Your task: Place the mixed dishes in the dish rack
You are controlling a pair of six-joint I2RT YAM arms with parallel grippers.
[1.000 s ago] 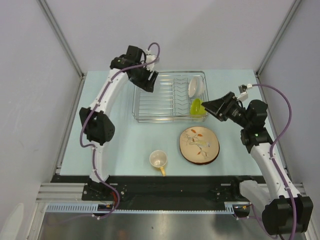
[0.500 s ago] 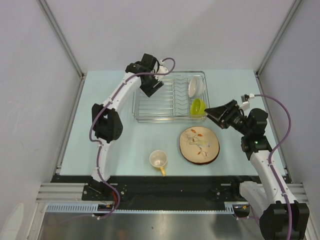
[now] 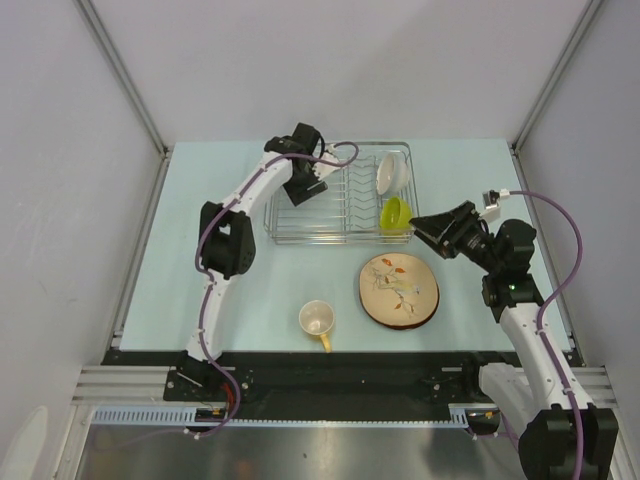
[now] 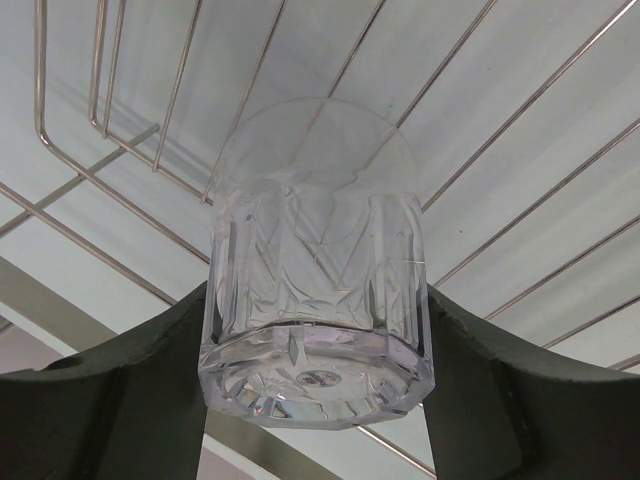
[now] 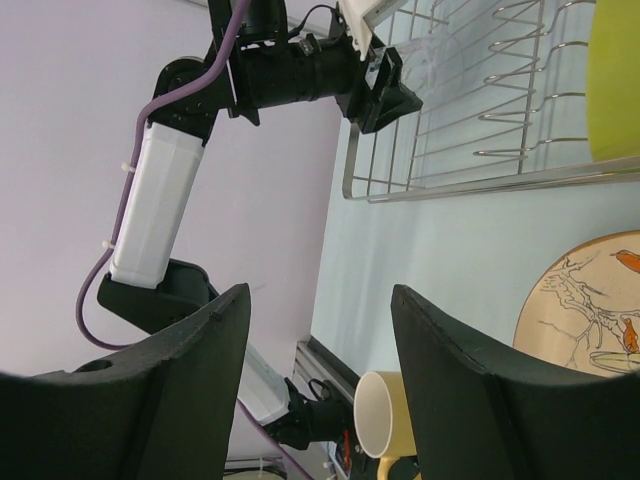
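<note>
I need to move my right gripper to the yellow-orange mug next and grip the mug's rim [image 3: 333, 312] [image 5: 391, 408] on the side that faces the wooden plate.
My left gripper [image 3: 312, 188] is shut on the small clear glass [image 4: 315, 310] and holds it over the left part of the chrome dish rack [image 3: 290, 235], whose wires [image 4: 520, 150] show behind the glass. The white bowl [image 3: 389, 172] and the lime-green bowl [image 3: 396, 213] stand on edge in the rack's right end. My right gripper [image 3: 424, 224] is open and empty, just right of the rack. The beige plate with the leaf pattern [image 3: 398, 289] lies on the table on top of the darker wooden plate. The yellow-orange mug [image 3: 317, 321] stands near the front edge and shows in the right wrist view [image 5: 385, 440].
The table's surface is pale blue [image 3: 190, 290]. Grey walls with metal posts [image 3: 118, 75] close it in on three sides. The black front rail [image 3: 340, 358] runs along the near edge.
My left gripper has moved right from the rack's back left corner to over its left part, still holding the glass. My right gripper drew back slightly from the green bowl.
</note>
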